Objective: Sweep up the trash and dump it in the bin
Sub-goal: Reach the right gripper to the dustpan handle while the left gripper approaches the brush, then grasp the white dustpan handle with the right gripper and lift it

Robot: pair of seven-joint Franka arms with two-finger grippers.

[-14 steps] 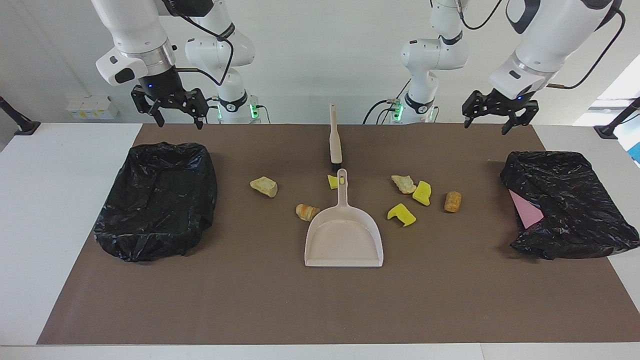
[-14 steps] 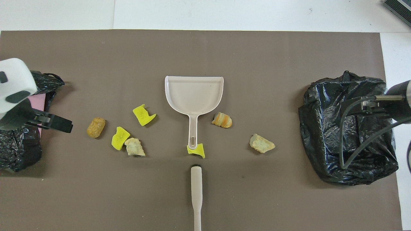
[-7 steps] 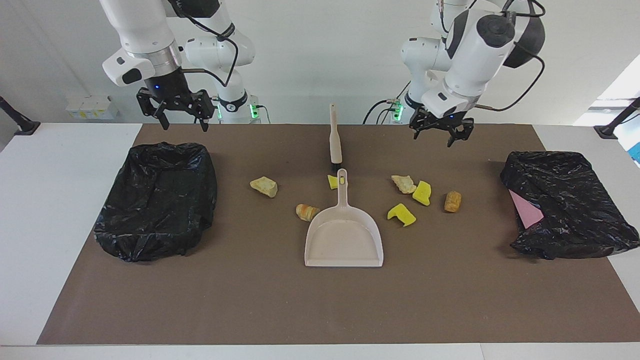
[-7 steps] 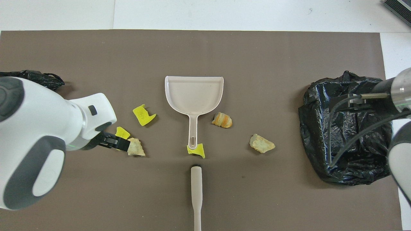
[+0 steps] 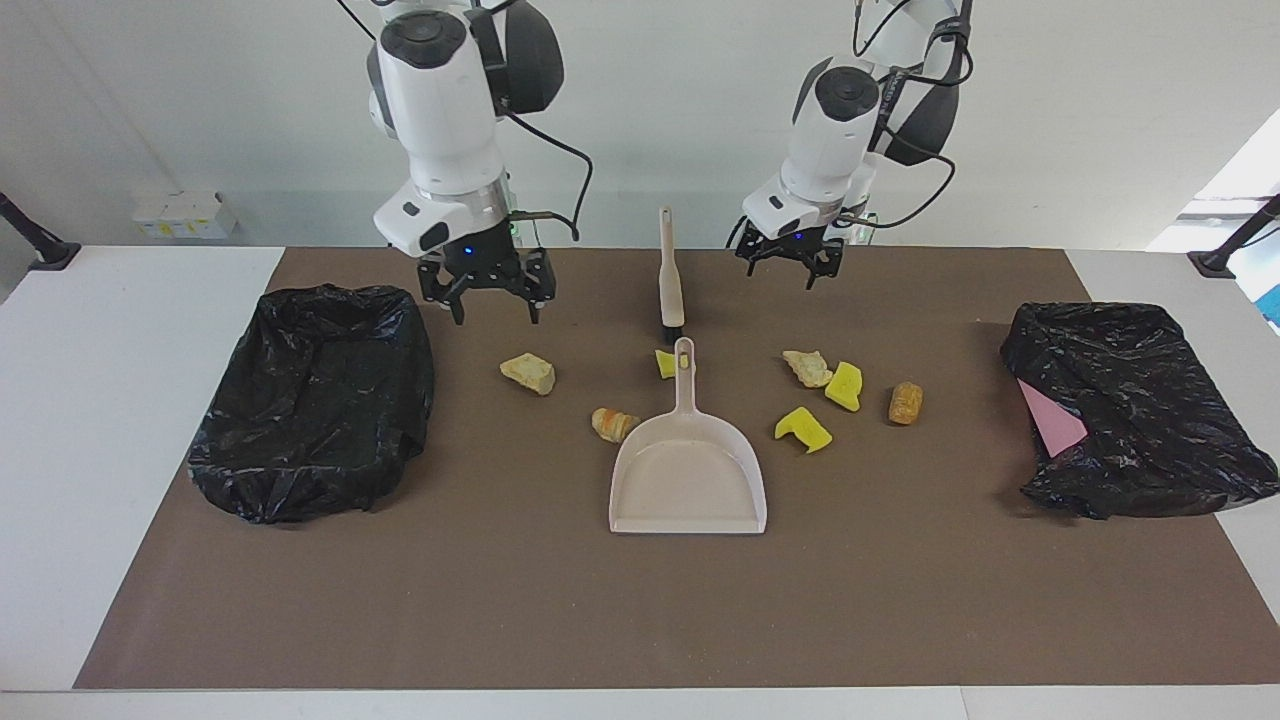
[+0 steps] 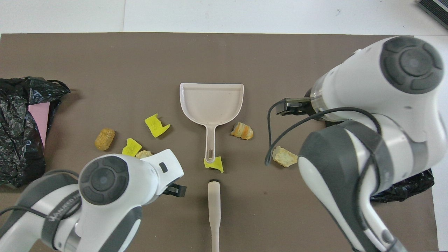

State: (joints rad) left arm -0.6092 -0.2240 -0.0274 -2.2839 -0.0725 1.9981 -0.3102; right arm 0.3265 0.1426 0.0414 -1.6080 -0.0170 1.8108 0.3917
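Note:
The robot's left gripper will next go to the beige brush and close on the brush's narrow handle point(image 6: 215, 239), just below its wide head.
A beige dustpan point(image 5: 688, 470) point(image 6: 211, 103) lies in the middle of the brown mat, handle toward the robots. A beige brush point(image 5: 669, 280) point(image 6: 214, 210) lies in line with it, nearer the robots. Trash lies around: a yellow bit point(image 5: 665, 363) at the handle's tip, a roll point(image 5: 612, 424), a beige lump point(image 5: 528, 373), another beige lump point(image 5: 808, 367), two yellow bits point(image 5: 844, 386) point(image 5: 803, 429) and a roll point(image 5: 905, 402). My right gripper point(image 5: 494, 312) is open above the mat, close to the first beige lump. My left gripper point(image 5: 783, 276) is open above the mat beside the brush.
A black bag-lined bin point(image 5: 315, 400) stands at the right arm's end. Another black bin point(image 5: 1130, 410) point(image 6: 17, 140) at the left arm's end holds a flat pink sheet point(image 5: 1050, 418). In the overhead view both arms cover parts of the mat.
Both grippers have swung in from above the bins toward the table's middle and come lower, still open and empty. The dustpan, brush and trash have not moved.

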